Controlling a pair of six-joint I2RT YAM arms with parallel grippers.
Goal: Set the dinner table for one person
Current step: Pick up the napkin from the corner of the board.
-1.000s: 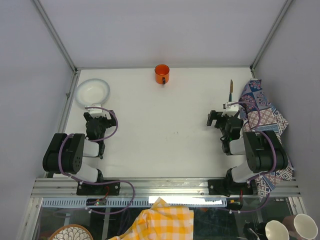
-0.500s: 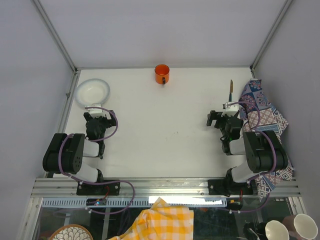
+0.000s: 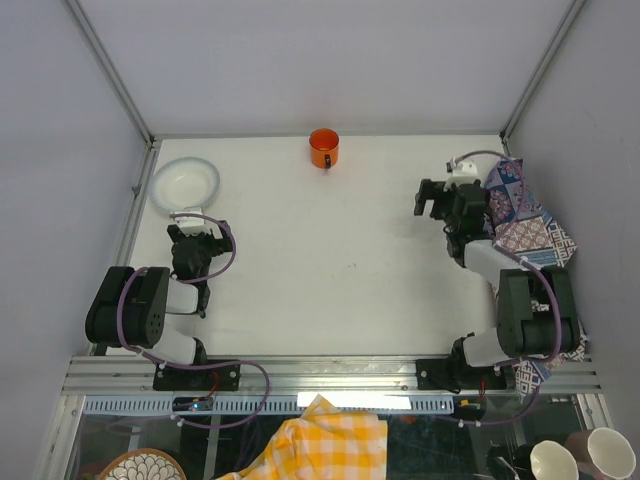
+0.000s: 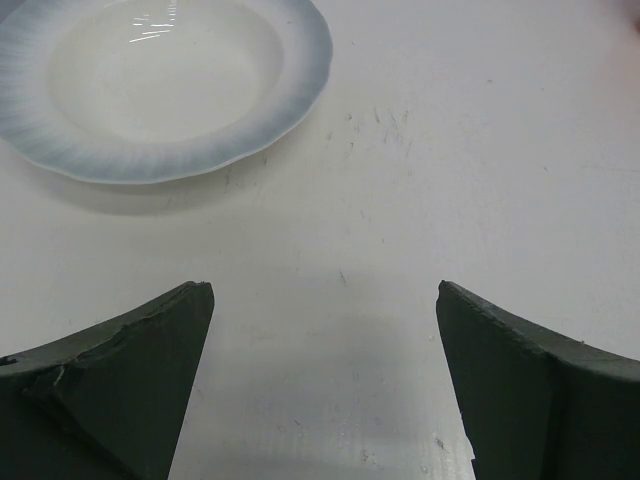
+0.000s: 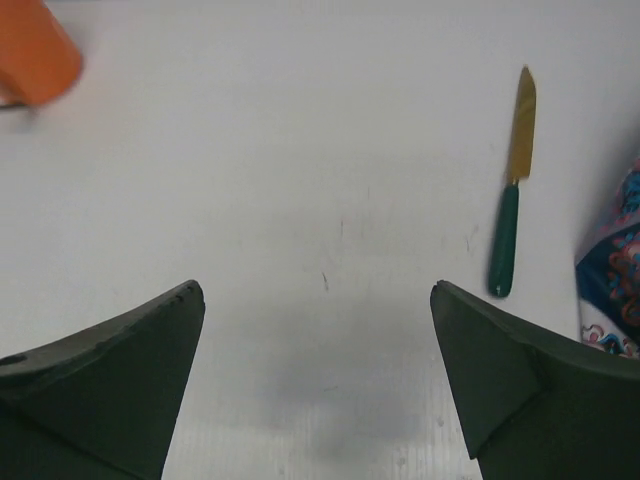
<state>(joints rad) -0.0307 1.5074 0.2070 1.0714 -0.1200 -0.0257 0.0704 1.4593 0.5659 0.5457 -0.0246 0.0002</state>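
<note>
Next, I move my right gripper past the knife to the far end [image 3: 498, 174] of the blue-and-purple patterned cloth and take hold of it there.
The dinner table [image 3: 330, 270] is a plain white top. A white plate with a pale blue rim [image 3: 185, 183] [image 4: 160, 85] lies at its far left. Just short of the plate, my left gripper [image 3: 192, 226] [image 4: 323, 288] hangs open over bare table. An orange cup [image 3: 323, 148] [image 5: 35, 55] stands at the far middle. A knife with a green handle and gold blade [image 5: 513, 190] lies ahead and right of my open right gripper [image 3: 445, 200] [image 5: 315, 287]. In the top view the right arm hides the knife. Both grippers hold nothing.
A blue-and-purple patterned cloth [image 3: 525, 215] [image 5: 615, 270] lies along the right edge beside the right arm. Aluminium rails [image 3: 330, 372] edge the table. Below the near edge are a yellow checked cloth [image 3: 330, 440], a patterned bowl [image 3: 140, 466] and cups [image 3: 555, 462].
My right arm has reached toward the far side, carrying its open gripper up beside the cloth and over the knife's spot. The left arm has not moved.
</note>
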